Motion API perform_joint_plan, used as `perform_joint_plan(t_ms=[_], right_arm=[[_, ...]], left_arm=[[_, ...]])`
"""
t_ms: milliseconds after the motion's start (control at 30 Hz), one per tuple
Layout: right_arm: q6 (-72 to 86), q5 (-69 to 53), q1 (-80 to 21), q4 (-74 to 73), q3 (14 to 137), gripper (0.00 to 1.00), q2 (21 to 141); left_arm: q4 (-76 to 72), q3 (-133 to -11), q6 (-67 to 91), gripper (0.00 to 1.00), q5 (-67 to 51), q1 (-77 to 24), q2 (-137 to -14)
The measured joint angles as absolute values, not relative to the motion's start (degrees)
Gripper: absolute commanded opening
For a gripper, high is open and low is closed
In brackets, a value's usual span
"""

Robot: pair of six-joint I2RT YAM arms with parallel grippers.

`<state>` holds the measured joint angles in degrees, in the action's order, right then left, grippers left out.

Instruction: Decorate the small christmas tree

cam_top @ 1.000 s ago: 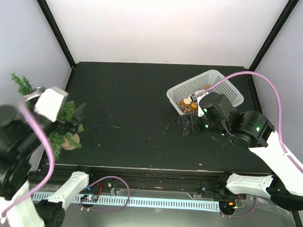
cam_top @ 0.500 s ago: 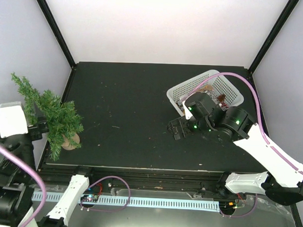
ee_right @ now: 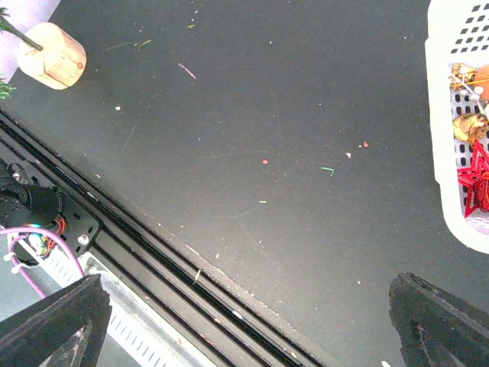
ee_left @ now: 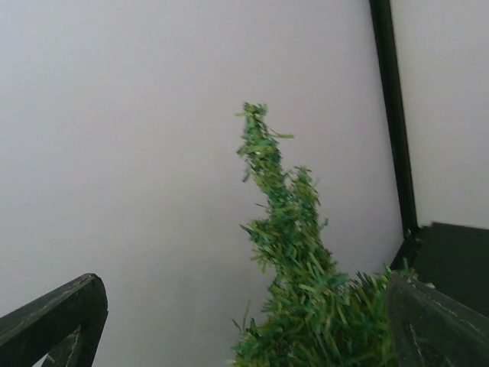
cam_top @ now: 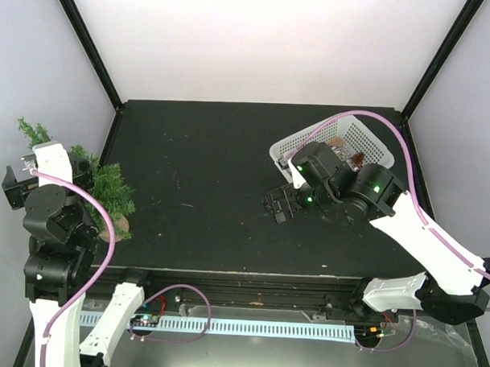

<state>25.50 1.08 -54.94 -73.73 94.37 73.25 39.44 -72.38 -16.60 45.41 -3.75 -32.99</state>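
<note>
The robot's left gripper will close on the small christmas tree's top, just below its tip [cam_top: 38,134] [ee_left: 272,193], because the tree stands close to the left edge of the table and needs to be moved toward the middle.
The small christmas tree [cam_top: 108,191] stands at the table's left edge on its round wooden base [cam_top: 115,226], leaning left with its tip [cam_top: 31,132] past the edge. In the left wrist view the tree [ee_left: 298,306] rises ahead between the two fingers of my left gripper [ee_left: 244,325], which stands wide open and holds nothing. My right gripper [cam_top: 278,206] hangs open over the bare table left of the white basket [cam_top: 288,145]. In the right wrist view it [ee_right: 248,325] is empty, with the tree's base [ee_right: 52,55] far off at the upper left.
The white basket [ee_right: 447,92] holds gold ornaments [ee_right: 464,126] and a red star [ee_right: 477,180]. Black frame posts [cam_top: 85,41] rise at the back corners. A black rail [ee_right: 153,252] runs along the table's near edge. Small green and red bits litter the dark tabletop [cam_top: 213,174].
My left arm has swung off the tree to the left, then back right, and now covers the tree's left part, wrist turned toward it. My right gripper has moved left, away from the basket, over the open table.
</note>
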Motion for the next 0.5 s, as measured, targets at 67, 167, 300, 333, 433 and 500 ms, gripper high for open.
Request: perform_joint_plan(t_ms=[67, 167, 300, 333, 433, 500], right_arm=[[26.02, 1.06, -54.94, -73.80, 94.65, 1.00, 73.54], [27.05, 1.04, -54.94, -73.95, 94.70, 1.00, 73.87], [28.21, 0.95, -54.94, -74.02, 94.70, 1.00, 74.19], [28.71, 0.93, -54.96, -74.02, 94.70, 1.00, 74.32], [29.34, 0.82, -55.00, -74.06, 94.85, 1.00, 74.96], [29.74, 0.71, -55.00, -74.11, 95.24, 1.00, 75.75]], left_arm=[[35.97, -70.35, -16.97, 0.99, 47.66, -3.75, -32.42], [31.83, -68.34, -17.37, 0.99, 50.09, -3.75, -31.75], [26.37, -66.32, -17.91, 0.99, 51.79, -3.73, -31.33], [25.10, -65.69, -18.09, 0.98, 52.12, -3.73, -31.31], [20.32, -63.05, -18.98, 0.98, 52.75, -3.70, -31.51], [17.28, -61.80, -19.55, 0.97, 53.17, -3.70, -32.12]])
